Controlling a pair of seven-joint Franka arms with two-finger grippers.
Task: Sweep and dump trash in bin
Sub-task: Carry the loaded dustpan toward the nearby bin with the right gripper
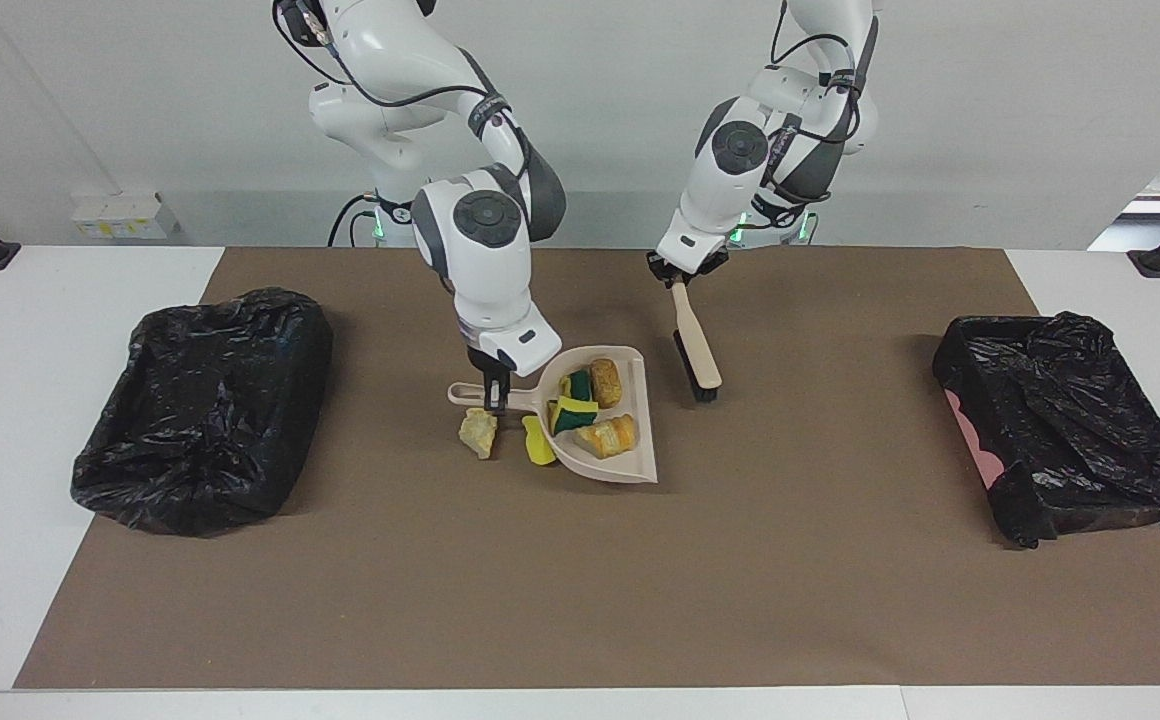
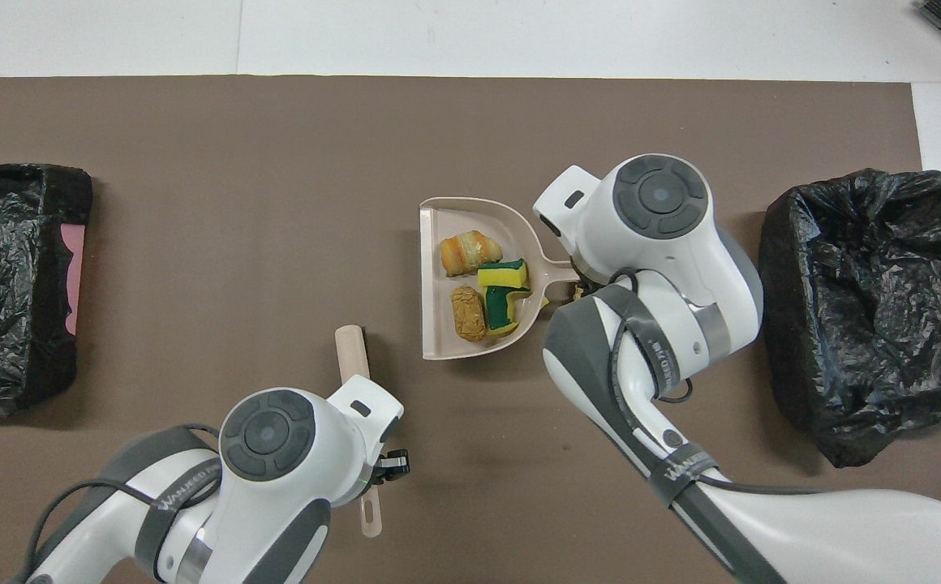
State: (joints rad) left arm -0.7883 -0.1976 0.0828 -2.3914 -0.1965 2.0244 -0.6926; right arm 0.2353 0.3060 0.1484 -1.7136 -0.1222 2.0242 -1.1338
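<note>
The robot's left gripper will set the brush down on the bare brown mat (image 2: 385, 495) close to the mat's near edge.
My right gripper (image 1: 493, 396) is shut on the handle of the beige dustpan (image 1: 632, 468) (image 2: 438, 221), which hangs just over the mat. Several trash scraps (image 1: 592, 410) (image 2: 483, 282), yellow-green sponge bits and tan bread chunks, lie in the pan. A pale yellow scrap (image 1: 478, 432) and a yellow sponge bit (image 1: 538, 440) lie on the mat, the sponge bit partly under the pan's edge. In the overhead view the pan hides most of the sponge bit, and the right wrist most of the pale scrap. My left gripper (image 1: 677, 276) (image 2: 379, 473) is shut on the handle of the brush (image 1: 696, 352) (image 2: 352, 350), whose head slopes down low over the mat beside the pan.
One bin lined with a black bag (image 1: 205, 400) (image 2: 868, 316) stands at the right arm's end of the brown mat (image 1: 580, 580). A second black-lined bin (image 1: 1070, 420) (image 2: 8, 276) stands at the left arm's end.
</note>
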